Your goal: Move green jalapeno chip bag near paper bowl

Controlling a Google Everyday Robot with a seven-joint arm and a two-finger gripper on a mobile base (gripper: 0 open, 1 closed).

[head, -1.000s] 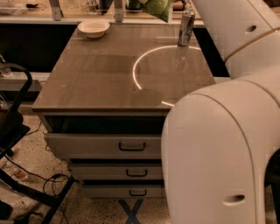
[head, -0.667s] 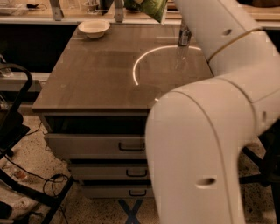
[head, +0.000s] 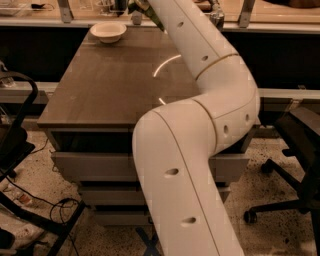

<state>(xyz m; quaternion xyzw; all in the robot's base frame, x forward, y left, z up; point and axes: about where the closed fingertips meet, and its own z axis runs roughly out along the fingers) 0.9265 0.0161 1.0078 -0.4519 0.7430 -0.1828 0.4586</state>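
Observation:
I will release the green jalapeno chip bag at the table's back edge (head: 160,25), beside the paper bowl.
The paper bowl (head: 107,31) is cream, round and shallow, and stands at the far left corner of the table (head: 100,85). My white arm reaches from the bottom of the view up across the table to the far edge. My gripper (head: 137,6) is at the top edge of the view, just right of the bowl and above the table's back edge. Only a sliver of the green jalapeno chip bag (head: 151,16) shows at the arm's left edge, under the gripper. The arm hides the rest of it.
A tall silver can (head: 216,15) stands at the far right of the table, partly behind the arm. Drawers sit under the table top. A black office chair (head: 300,165) stands at the right, and a dark frame with cables lies on the floor at the left.
My arm has swung left across the table. It now covers the chip bag and most of the bright ring of light on the table top. The bowl and the can have not moved.

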